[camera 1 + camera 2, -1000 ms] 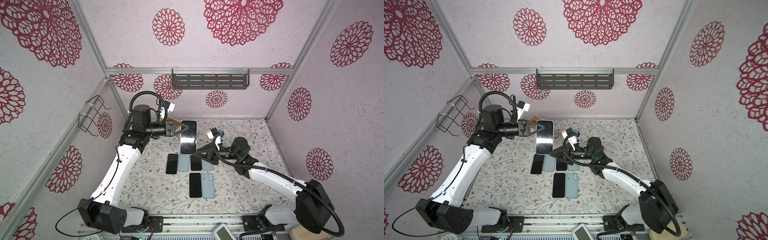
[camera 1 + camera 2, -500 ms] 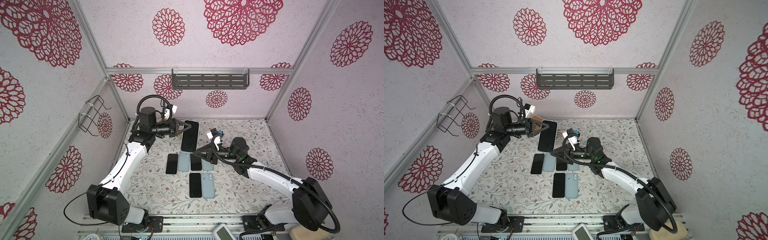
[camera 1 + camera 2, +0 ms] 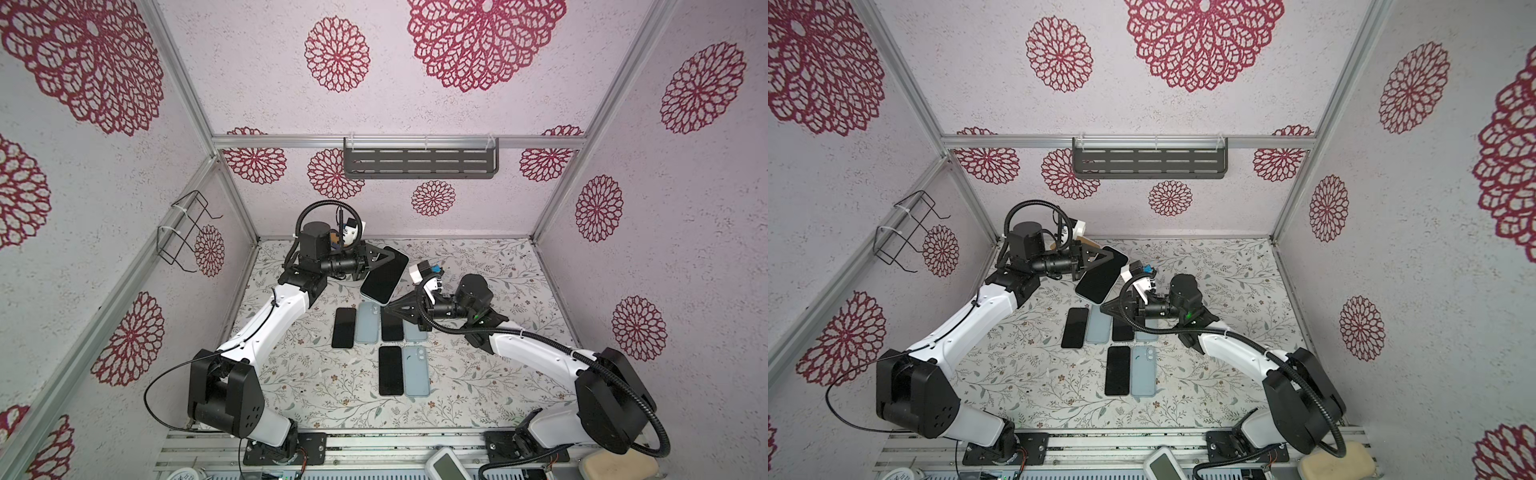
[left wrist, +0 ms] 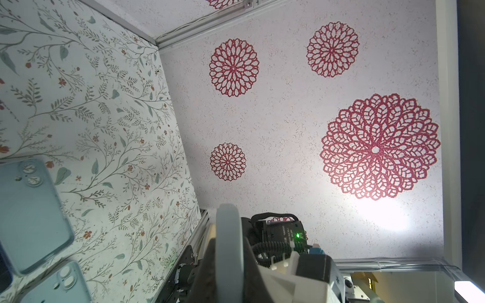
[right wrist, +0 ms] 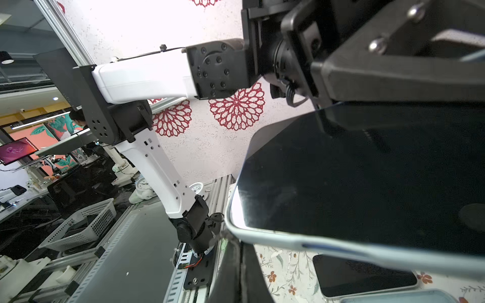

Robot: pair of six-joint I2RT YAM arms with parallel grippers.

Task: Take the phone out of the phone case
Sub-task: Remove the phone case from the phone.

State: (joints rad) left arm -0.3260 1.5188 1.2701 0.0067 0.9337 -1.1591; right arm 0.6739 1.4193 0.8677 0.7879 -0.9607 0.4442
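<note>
The case's lower corner only meets my right gripper's closed fingers at its edge, so it should open and take that corner (image 5: 238, 232) deeper.
The phone (image 3: 384, 274) (image 3: 1100, 276), dark screen up, sits in a pale blue phone case (image 3: 375, 298) and hangs tilted above the back of the table. My left gripper (image 3: 384, 258) (image 3: 1102, 257) is shut on it near its far end. The left wrist view shows the case's edge (image 4: 227, 236) clamped between the fingers. My right gripper (image 3: 388, 309) (image 3: 1104, 309) is shut, its tip (image 5: 240, 244) right at the case's lower corner rim (image 5: 288, 241), under the screen (image 5: 367, 183). Whether it touches the rim I cannot tell.
On the floral table lie bare black phones (image 3: 344, 328) (image 3: 392, 330) (image 3: 390, 371) beside empty pale blue cases (image 3: 368, 322) (image 3: 417, 371). A grey shelf (image 3: 419, 163) hangs on the back wall and a wire rack (image 3: 183, 232) on the left wall.
My left arm has swung inward and tilted the cased phone from upright to slanted. The right gripper's fingers have stayed shut, its tip at the case's lower corner.
</note>
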